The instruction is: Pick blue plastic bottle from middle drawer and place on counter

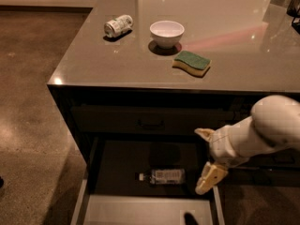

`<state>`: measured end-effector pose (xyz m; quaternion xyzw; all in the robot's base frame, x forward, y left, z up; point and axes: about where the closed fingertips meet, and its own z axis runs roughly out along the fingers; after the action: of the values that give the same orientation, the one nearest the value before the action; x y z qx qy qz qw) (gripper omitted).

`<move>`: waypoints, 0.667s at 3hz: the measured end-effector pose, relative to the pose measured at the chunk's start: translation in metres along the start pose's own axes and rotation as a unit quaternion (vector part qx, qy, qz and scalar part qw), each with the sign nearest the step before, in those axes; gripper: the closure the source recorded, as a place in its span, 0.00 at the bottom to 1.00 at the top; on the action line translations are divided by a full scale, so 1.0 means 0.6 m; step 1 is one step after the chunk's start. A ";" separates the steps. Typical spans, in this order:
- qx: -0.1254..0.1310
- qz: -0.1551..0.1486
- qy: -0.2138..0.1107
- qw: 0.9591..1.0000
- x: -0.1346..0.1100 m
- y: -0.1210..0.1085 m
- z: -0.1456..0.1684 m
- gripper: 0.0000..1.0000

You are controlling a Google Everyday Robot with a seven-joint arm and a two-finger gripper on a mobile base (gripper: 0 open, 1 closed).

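Observation:
My gripper is going to close on the bottom end (178,176) of the blue plastic bottle, opposite its cap.
The clear plastic bottle (161,176) lies on its side on the dark floor of the open middle drawer (140,209), cap to the left. My gripper (205,158) hangs over the drawer's right side, just right of the bottle and not touching it. Its two pale fingers are spread apart, one finger (205,134) up and one (209,178) down, with nothing between them. The counter (131,60) lies above the drawer.
On the counter are a dented drink can (117,26) at the left, a white bowl (167,33) and a green-and-yellow sponge (191,62). A shut dark drawer with a black handle (150,124) sits above the open one. Brown floor lies to the left.

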<state>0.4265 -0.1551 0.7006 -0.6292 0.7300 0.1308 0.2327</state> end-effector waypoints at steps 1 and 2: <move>-0.003 -0.060 -0.002 0.998 0.045 -0.034 0.192 0.00; -0.016 -0.104 -0.001 0.994 0.070 -0.048 0.347 0.00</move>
<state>0.4872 -0.0955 0.5037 -0.7054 0.6579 0.1178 0.2359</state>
